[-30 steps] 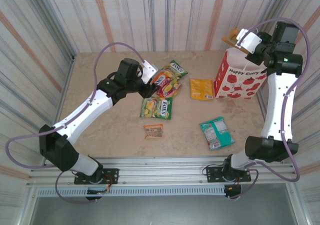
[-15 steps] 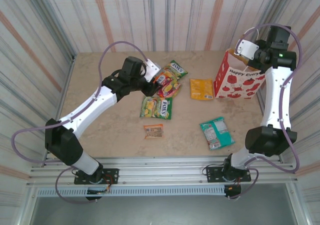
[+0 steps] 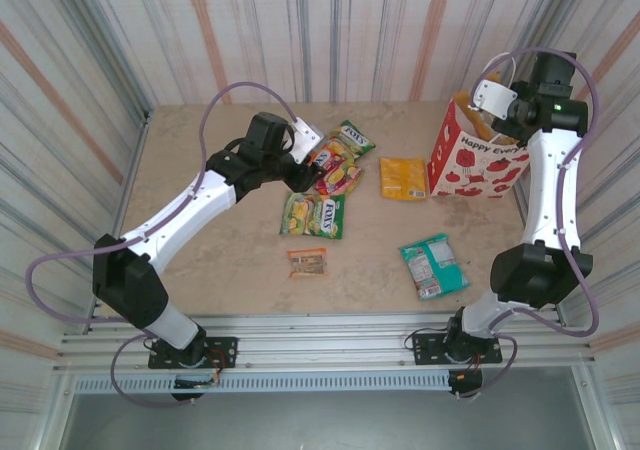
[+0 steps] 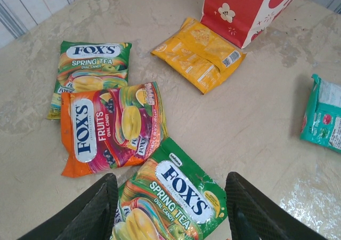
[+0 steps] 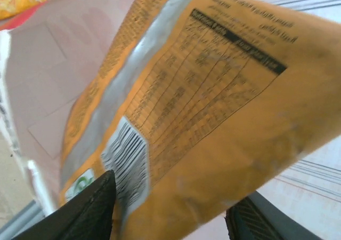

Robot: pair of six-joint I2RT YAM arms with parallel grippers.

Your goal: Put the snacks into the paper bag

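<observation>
The paper bag is far from the Fox's packets under my left gripper, so next I grab the bag's rim (image 3: 453, 112) with my right gripper and pull the bag closer.
The white paper bag (image 3: 478, 160) with red apples stands at the far right, and its inside (image 5: 48, 64) fills part of the right wrist view. My right gripper (image 3: 483, 105) hangs over its mouth, open (image 5: 170, 208). An orange-yellow packet (image 5: 213, 106) lies blurred between the spread fingers, tipping into the bag. My left gripper (image 3: 300, 178) is open (image 4: 170, 210), low over a green Fox's packet (image 4: 176, 197). A red-orange Fox's packet (image 4: 109, 128) and another green one (image 4: 90, 72) lie just beyond it.
A second orange-yellow packet (image 3: 403, 178) lies against the bag's left side. A teal packet (image 3: 433, 265) and a tiny brown one (image 3: 307, 261) lie nearer the front edge. Corrugated walls close in the table on three sides.
My right gripper came down over the bag's mouth and opened, letting go of the orange-yellow packet. My left arm shifted slightly right, over the Fox's packets.
</observation>
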